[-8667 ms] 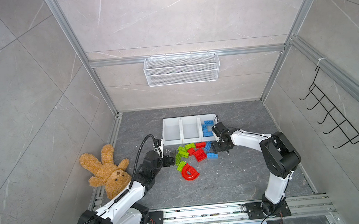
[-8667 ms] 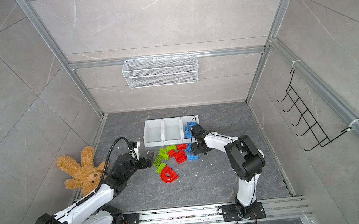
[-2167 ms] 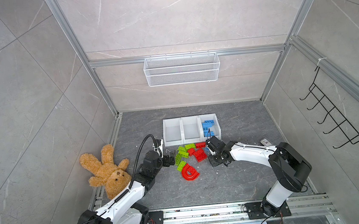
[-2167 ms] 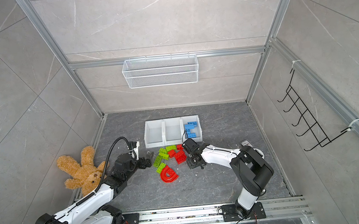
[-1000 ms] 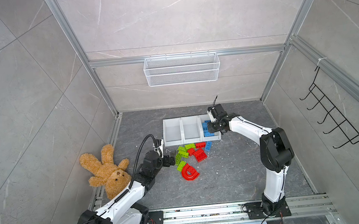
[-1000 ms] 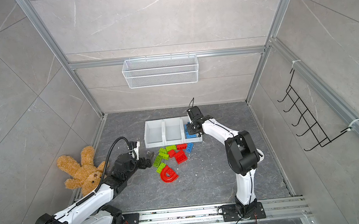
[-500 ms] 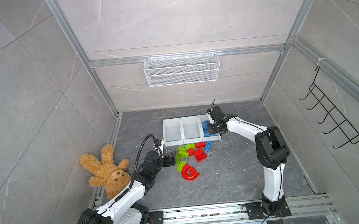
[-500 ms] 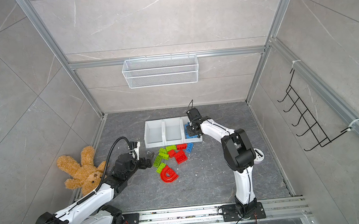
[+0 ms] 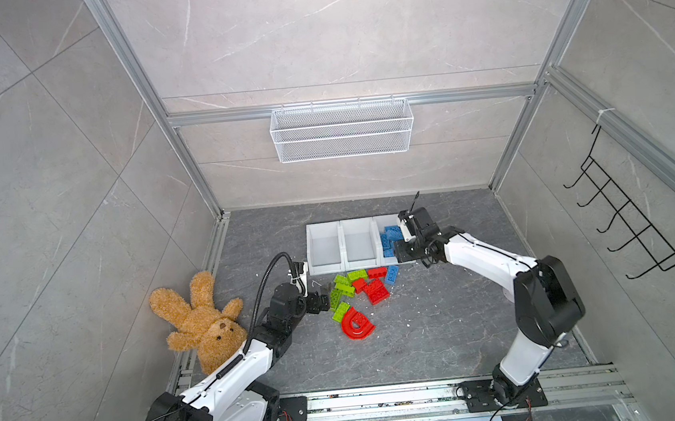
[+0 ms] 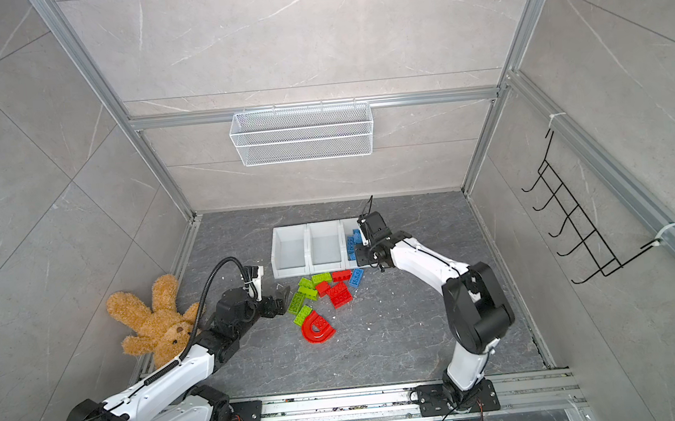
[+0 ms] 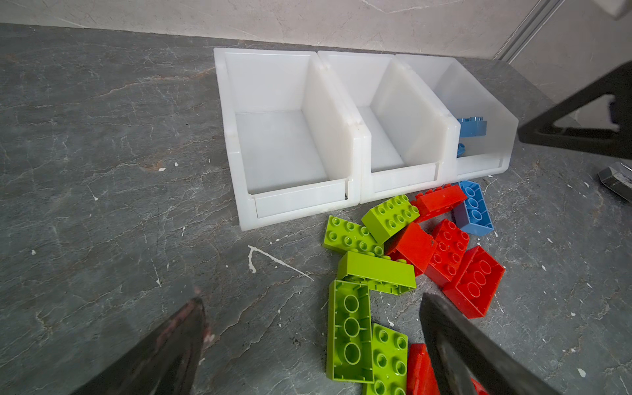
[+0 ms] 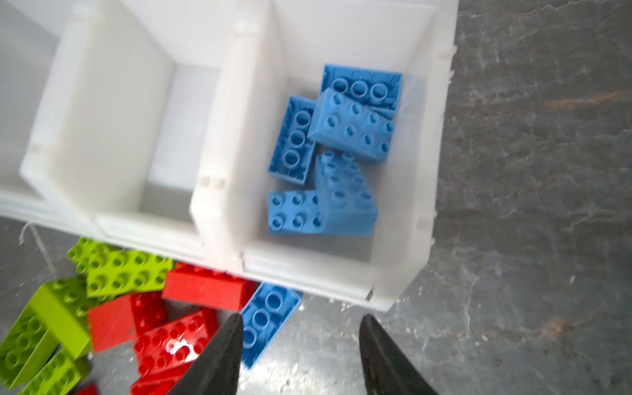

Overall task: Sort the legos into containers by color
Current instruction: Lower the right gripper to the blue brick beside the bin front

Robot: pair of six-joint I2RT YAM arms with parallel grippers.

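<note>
I should close my right gripper on the long sides (image 9: 391,275) (image 12: 267,324) of the loose blue brick that lies in front of the bin with blue bricks.
Three white bins stand in a row; the left bin (image 9: 324,248) and middle bin (image 9: 357,245) are bare, while the right bin (image 12: 415,191) holds several blue bricks (image 12: 349,123). My right gripper (image 12: 300,318) hangs open and empty just in front of that bin, above a loose blue brick (image 12: 266,314). On the floor before the bins lie green bricks (image 9: 343,292), red bricks (image 9: 376,290) and a red arch (image 9: 356,324). My left gripper (image 11: 310,299) is open and low beside the green bricks (image 11: 349,328), holding nothing.
A brown teddy bear (image 9: 199,319) lies against the left rail beside my left arm. A wire basket (image 9: 341,130) hangs on the back wall and a black hook rack (image 9: 629,227) on the right wall.
My right gripper opened over the right bin, left a blue brick inside it, and drew back toward the bin's front. The left arm stayed put.
</note>
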